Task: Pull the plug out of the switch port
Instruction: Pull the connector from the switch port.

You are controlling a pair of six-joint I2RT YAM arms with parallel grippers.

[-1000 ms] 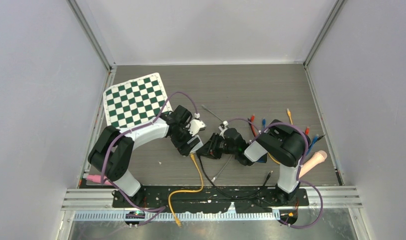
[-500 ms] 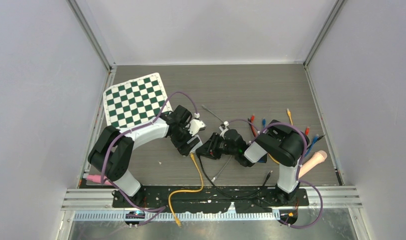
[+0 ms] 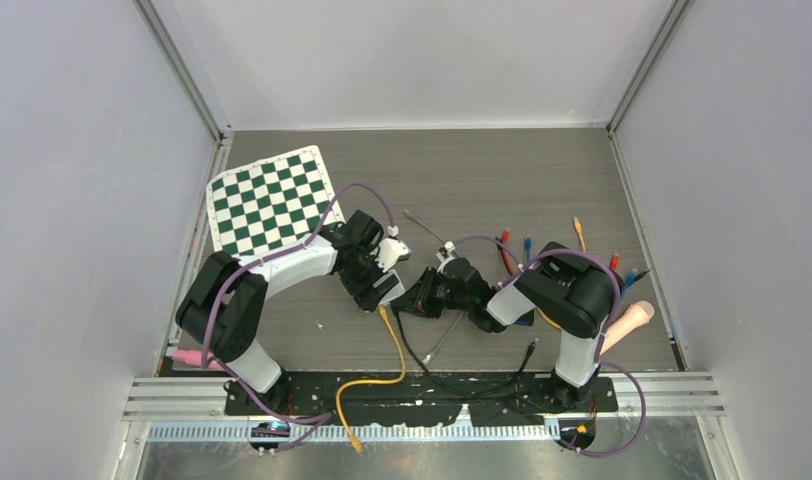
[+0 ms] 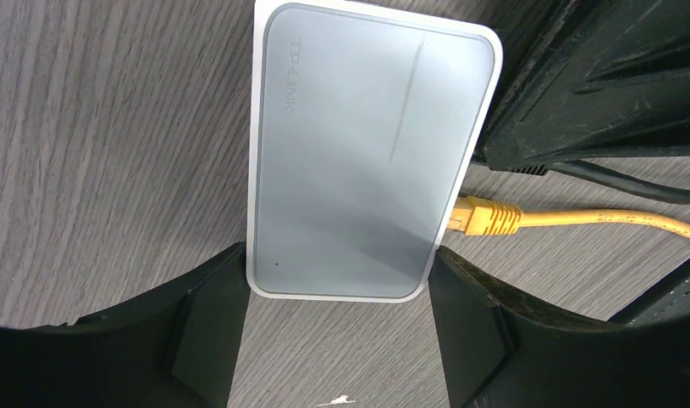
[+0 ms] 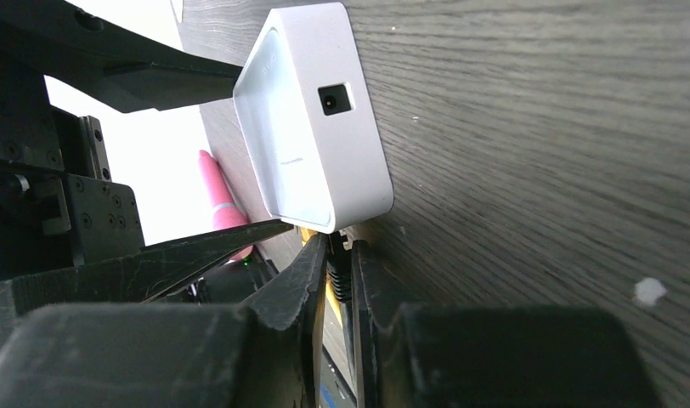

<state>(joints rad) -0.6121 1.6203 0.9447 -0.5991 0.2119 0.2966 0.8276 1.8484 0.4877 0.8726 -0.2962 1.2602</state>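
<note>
The black plug's clip shows ahead of my right gripper's fingertips. Next, I open, pinch the plug closer (image 5: 335,235) against the switch's edge and then pull it.
The white switch (image 4: 371,161) lies flat on the table, and my left gripper (image 4: 337,259) is shut on its near end, one finger against each side. A yellow plug (image 4: 486,217) with its yellow cable (image 3: 397,360) sits in a port on the switch's right side. Beside it is a black plug (image 5: 339,276) with a ribbed boot, pinched between the fingers of my right gripper (image 5: 339,246) right at the switch's edge (image 5: 359,208). Its black cable (image 3: 452,375) trails toward the table's front. In the top view, both grippers meet at the switch (image 3: 390,288).
A green-and-white chequered board (image 3: 272,200) lies at the back left. Several coloured cables (image 3: 527,250) are spread behind the right arm. A pink-handled tool (image 3: 627,322) lies at the right and a grey rod (image 3: 422,228) behind the switch. Walls enclose the table.
My right gripper's fingers have closed onto the black plug. The black cable's free end near the front has shifted slightly. The left arm and the switch have not moved.
</note>
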